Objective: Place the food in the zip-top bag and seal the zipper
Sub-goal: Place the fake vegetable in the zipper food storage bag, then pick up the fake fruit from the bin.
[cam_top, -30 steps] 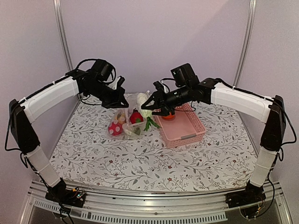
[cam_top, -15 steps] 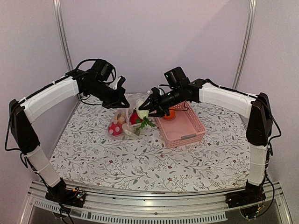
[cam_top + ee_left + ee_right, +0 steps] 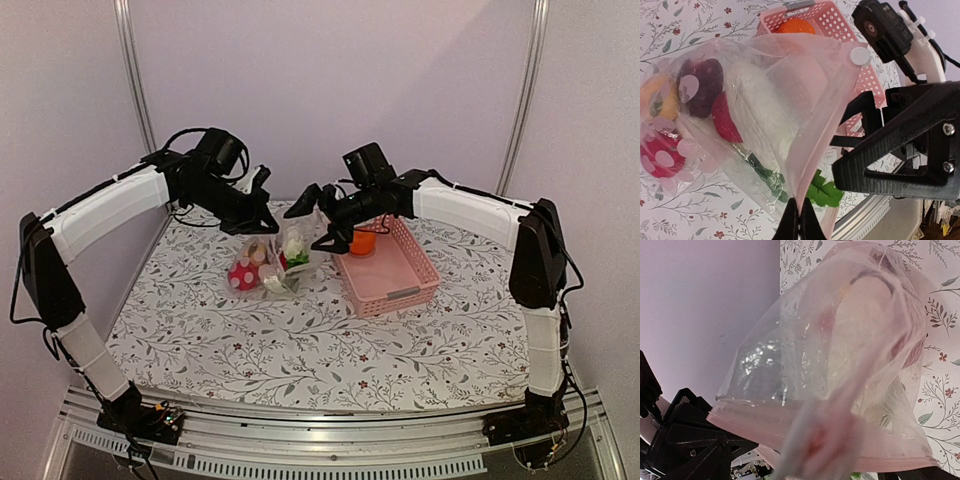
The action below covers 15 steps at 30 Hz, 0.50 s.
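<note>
Next, my right hand will grip the orange fruit's middle (image 3: 362, 242) in the pink lattice basket, as this food still needs bagging.
The zip-top bag (image 3: 268, 268) rests on the table, its mouth held up and open. My left gripper (image 3: 262, 216) is shut on the mouth edge (image 3: 799, 220), where the pinkish zipper (image 3: 790, 426) runs. Food lies inside the bag: a cream-white vegetable (image 3: 757, 112) with green leaves (image 3: 829, 192), a dark purple piece (image 3: 701, 85), a red piece (image 3: 722, 120) and a spotted red one (image 3: 657, 156). My right gripper (image 3: 311, 222) hangs open just right of the mouth with nothing in it. Its own wrist view shows the bag close up, with the wall and the tablecloth behind it. An orange fruit (image 3: 362, 241) sits in the basket.
The pink lattice basket (image 3: 400, 275) stands right of the bag, close under my right arm. The back wall is just behind both grippers. The floral tablecloth (image 3: 330, 340) stretches toward the near edge.
My right gripper has moved left over the bag's mouth and opened. The white vegetable with green leaves that it carried now lies inside the bag. My left gripper has kept its hold.
</note>
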Tool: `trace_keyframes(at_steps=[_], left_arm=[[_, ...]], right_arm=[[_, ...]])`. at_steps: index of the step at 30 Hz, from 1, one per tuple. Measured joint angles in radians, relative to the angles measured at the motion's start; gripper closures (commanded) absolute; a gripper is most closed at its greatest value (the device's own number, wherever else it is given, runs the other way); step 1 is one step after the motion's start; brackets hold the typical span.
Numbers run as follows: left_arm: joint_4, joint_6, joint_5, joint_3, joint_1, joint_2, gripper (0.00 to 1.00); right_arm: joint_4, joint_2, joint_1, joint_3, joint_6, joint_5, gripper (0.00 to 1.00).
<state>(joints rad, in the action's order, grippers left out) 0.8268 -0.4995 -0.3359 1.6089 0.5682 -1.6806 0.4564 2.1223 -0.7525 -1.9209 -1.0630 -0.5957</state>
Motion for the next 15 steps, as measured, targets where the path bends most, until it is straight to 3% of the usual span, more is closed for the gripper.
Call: trace_keyframes(at_steps=[7,15], left_arm=[[-0.004,0.001,0.007,0.000,-0.001,0.003,1.00],[0.000,-0.014,-0.004,0.063,-0.006,0.011,1.00]], right_arm=[[0.038,-0.063,0.000,-0.003,0.006,0.034,0.01],[0.145,-0.319,0.001,0.018,0.165,0.211,0.01]])
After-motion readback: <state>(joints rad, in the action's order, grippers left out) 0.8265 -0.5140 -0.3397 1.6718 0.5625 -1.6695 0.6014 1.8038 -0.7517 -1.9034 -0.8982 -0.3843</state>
